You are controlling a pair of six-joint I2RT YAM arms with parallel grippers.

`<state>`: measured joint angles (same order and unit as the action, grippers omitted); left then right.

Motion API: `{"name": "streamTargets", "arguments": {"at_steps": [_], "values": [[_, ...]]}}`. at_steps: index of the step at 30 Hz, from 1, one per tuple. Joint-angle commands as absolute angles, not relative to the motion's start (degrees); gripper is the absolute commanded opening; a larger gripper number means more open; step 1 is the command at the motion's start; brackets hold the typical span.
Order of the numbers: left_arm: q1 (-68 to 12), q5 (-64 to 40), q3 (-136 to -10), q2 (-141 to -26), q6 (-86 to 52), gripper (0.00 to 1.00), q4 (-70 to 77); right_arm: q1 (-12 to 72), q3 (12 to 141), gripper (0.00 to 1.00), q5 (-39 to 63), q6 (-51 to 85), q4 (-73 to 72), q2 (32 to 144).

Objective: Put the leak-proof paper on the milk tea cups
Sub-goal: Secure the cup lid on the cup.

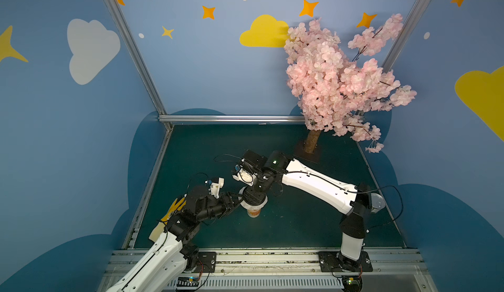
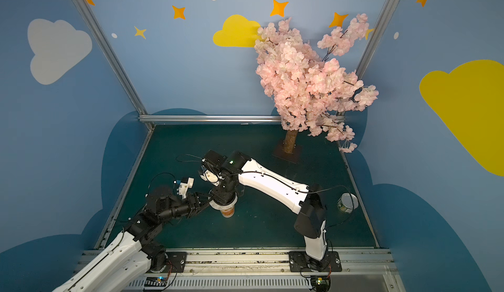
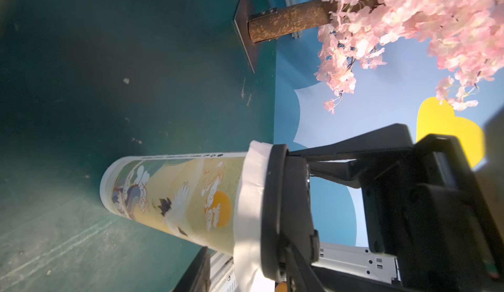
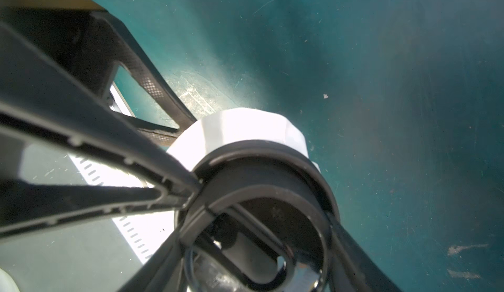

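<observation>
The near end of the lid's rim has my left gripper coming in at a slant, so it should open, back away and grip the lid's rim squarely from the side (image 3: 266,216).
The white milk tea cup (image 1: 253,212) (image 2: 228,211) with orange-yellow print stands upright mid-table. The leak-proof paper (image 3: 248,195) (image 4: 245,127) is draped over its mouth, its edge hanging down round the rim. A black round lid (image 3: 275,208) (image 4: 261,162) sits on top of the paper. My right gripper (image 1: 255,198) (image 4: 261,203) reaches down from above and is shut on the lid's edges. My left gripper (image 1: 239,201) (image 2: 207,202) comes in from the left with its fingers apart. One of its fingers (image 4: 161,135) touches the paper's hanging edge. The cup's mouth is hidden.
A pink blossom tree (image 1: 338,80) on a dark base plate (image 1: 311,143) stands at the back right. A small metal can (image 2: 345,201) sits at the right edge, by the right arm's elbow. A yellow-printed paper bag (image 1: 171,208) lies under the left arm. Metal rails (image 1: 272,258) border the front.
</observation>
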<state>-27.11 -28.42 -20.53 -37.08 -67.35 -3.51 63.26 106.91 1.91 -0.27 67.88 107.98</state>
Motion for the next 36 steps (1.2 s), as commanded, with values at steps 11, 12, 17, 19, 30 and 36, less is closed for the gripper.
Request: {"name": "streamTargets", "arguments": {"at_steps": [11, 12, 17, 19, 30, 36], "values": [[-30.54, -21.55, -16.38, -39.75, -66.55, 0.19, -12.44, 63.93, 102.66, 0.69, 5.08, 1.36, 70.66, 113.20], [-30.83, -20.71, -16.30, -39.71, -66.53, 0.19, -13.36, 63.87, 102.57, 0.68, 5.25, 1.40, 70.64, 113.19], [-31.97, -17.55, -13.93, -39.25, -68.17, 0.20, -16.79, 64.07, 102.20, 0.68, 6.11, 1.42, 70.13, 113.12], [-32.48, -16.72, -12.47, -39.03, -69.29, 0.22, -16.73, 64.11, 101.97, 0.68, 6.32, 1.56, 69.93, 113.28], [-32.17, -7.39, -25.24, -30.79, -63.70, 0.51, -20.11, 63.96, 100.56, 0.66, 5.87, 1.66, 69.47, 113.20], [-28.57, -12.43, -29.63, -32.56, -63.12, 0.74, -13.34, 63.93, 100.46, 0.66, 5.98, 1.34, 69.32, 113.20]]}}
